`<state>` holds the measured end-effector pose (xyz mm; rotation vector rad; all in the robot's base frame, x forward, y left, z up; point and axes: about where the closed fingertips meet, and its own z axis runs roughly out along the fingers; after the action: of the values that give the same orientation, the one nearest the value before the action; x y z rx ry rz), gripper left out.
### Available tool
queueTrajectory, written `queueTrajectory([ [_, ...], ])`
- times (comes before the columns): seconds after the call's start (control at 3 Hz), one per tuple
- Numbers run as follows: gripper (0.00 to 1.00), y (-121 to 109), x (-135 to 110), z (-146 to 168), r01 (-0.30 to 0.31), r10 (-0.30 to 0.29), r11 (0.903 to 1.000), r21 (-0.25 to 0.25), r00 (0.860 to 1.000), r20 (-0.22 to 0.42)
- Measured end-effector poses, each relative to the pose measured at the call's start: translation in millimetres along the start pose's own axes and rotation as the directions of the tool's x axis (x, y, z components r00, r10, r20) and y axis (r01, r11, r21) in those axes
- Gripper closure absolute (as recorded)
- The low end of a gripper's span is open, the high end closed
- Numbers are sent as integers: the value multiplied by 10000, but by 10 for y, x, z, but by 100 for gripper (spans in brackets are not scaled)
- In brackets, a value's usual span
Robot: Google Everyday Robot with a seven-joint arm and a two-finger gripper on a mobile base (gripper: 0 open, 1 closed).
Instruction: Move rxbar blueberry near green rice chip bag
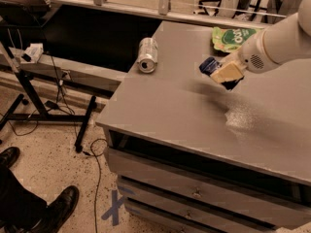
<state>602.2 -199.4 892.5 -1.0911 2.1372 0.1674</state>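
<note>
Next, I let go of the rxbar blueberry on the table (233,60), against the near edge of the green rice chip bag. The rxbar is now lifted above the table.
My gripper (224,74) is at the right of the grey table top, lifted above it, shut on the rxbar blueberry (209,65), whose dark navy end sticks out to the left of the pale fingers. The white arm comes in from the right edge. The green rice chip bag (231,38) lies flat at the far right of the table, just beyond and above the gripper, partly hidden by the arm.
A silver soda can (147,55) lies on its side near the table's far left edge. The grey table (175,110) has drawers below its front. A black stand with cables is on the floor at left; a person's shoes are at bottom left.
</note>
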Motion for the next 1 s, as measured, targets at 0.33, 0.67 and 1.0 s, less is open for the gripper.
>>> queueTrajectory([
  [0.33,100,-523,196,-100,4,1,9959,904,10000,-57],
  [0.67,100,-1065,414,-131,-172,206,9860,1658,9996,-186],
  [1.0,100,-1331,475,23,-286,293,9838,1767,9996,-11],
])
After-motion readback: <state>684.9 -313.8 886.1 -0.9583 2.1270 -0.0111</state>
